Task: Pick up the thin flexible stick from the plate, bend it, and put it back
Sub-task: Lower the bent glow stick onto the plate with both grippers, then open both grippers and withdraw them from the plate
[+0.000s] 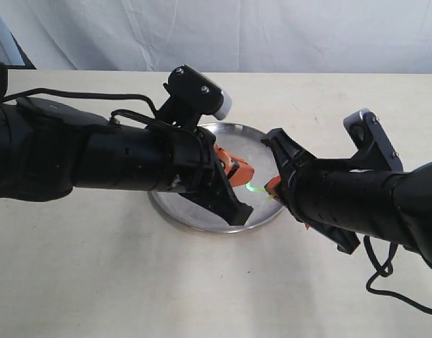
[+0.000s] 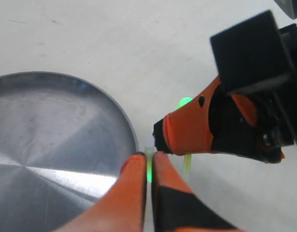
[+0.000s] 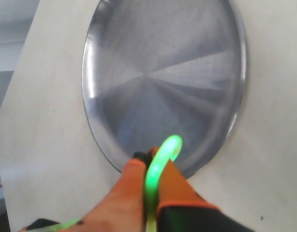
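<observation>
My right gripper has the thin flexible stick. It will let go of the stick across the middle of the round steel plate (image 1: 226, 181) (image 3: 145, 76).
The thin flexible stick (image 1: 255, 189) glows green and hangs just above the right edge of the plate (image 1: 238, 131), a round steel dish. It spans the short gap between my two grippers. My left gripper (image 1: 247, 177) is shut on one end; in the left wrist view the stick (image 2: 149, 172) shows as a sliver between the orange fingers (image 2: 134, 176). My right gripper (image 1: 273, 187) is shut on the other end. In the right wrist view the stick (image 3: 160, 162) arcs out of the fingers (image 3: 134, 181) in a tight curve over the plate (image 3: 163, 67). The two grippers' tips nearly touch.
Pale tabletop (image 1: 131, 282) surrounds the plate. A white cloth backdrop (image 1: 237, 35) hangs behind the table. The right arm's black cable (image 1: 385, 278) loops in the air beside the arm at the right. The right gripper (image 2: 197, 128) fills the left wrist view beside the plate rim (image 2: 131, 130).
</observation>
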Tool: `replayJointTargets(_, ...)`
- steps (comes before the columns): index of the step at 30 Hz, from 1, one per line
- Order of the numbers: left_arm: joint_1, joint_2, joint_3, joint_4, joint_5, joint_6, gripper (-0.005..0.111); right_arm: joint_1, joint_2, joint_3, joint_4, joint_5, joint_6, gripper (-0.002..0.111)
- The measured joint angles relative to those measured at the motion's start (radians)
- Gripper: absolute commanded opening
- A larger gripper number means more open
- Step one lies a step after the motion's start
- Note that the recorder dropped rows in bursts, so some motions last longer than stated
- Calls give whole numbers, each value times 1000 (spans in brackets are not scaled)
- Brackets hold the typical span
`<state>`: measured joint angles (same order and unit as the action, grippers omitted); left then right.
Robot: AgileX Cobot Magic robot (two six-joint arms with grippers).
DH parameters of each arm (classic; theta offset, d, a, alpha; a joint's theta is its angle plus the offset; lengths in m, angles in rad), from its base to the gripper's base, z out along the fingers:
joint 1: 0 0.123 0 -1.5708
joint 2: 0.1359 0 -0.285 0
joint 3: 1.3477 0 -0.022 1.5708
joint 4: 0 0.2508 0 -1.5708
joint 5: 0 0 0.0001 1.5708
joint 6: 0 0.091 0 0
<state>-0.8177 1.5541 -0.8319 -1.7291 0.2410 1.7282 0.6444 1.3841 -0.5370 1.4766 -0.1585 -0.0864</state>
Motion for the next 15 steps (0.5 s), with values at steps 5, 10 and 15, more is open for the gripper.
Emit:
replayJointTargets(5, 0, 0, 0, -2, -7, 0, 0, 0, 0, 0, -14, -2, 0, -1)
replayJointTargets(10, 0, 0, 0, -2, -99, -15, 0, 0, 0, 0, -27, -11, 0, -1)
replayJointTargets(15, 0, 0, -2, -2, -189, -22, 0, 0, 2, 0, -27, -20, 0, -1)
